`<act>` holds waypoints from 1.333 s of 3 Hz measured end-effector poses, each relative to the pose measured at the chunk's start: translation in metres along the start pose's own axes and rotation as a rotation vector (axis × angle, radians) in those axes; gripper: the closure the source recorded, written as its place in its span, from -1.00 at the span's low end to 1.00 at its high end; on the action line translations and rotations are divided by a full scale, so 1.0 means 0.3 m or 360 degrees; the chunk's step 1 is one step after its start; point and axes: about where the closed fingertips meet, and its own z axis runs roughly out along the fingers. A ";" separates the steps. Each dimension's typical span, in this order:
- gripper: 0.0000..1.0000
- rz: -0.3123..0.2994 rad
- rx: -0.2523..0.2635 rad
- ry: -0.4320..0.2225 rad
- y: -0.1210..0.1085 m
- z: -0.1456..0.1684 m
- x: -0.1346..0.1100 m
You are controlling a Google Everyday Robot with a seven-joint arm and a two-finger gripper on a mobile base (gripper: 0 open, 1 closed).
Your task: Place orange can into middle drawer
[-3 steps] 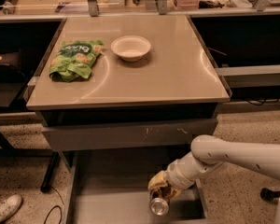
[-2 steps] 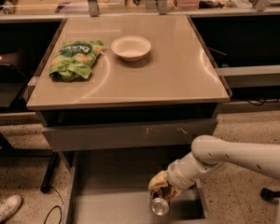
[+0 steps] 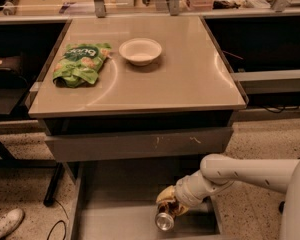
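Note:
My gripper has the orange can, now tilted low over the open drawer. It will let go of it on the middle drawer's bottom point(image 3: 165, 205), just off its centre toward my white arm.
The orange can point(image 3: 166, 215) is tilted, its silver end facing the camera, low over the right part of the open middle drawer point(image 3: 120, 219), a wide grey drawer pulled out under the table. My gripper point(image 3: 171, 204) reaches in from the right on a white arm and is shut on the orange can. I cannot tell whether the can touches the drawer floor.
A green snack bag point(image 3: 80, 62) and a white bowl point(image 3: 140, 50) lie on the beige tabletop point(image 3: 190, 79). A grey drawer front with small pale scratches point(image 3: 140, 143) sits above the open drawer. A white shoe point(image 3: 5, 224) and a cable are at bottom left.

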 end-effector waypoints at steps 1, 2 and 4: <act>1.00 0.0050 0.0007 -0.0067 -0.019 0.042 -0.031; 1.00 0.0118 0.0014 -0.0151 -0.033 0.066 -0.055; 1.00 0.0203 -0.0017 -0.0332 -0.031 0.060 -0.151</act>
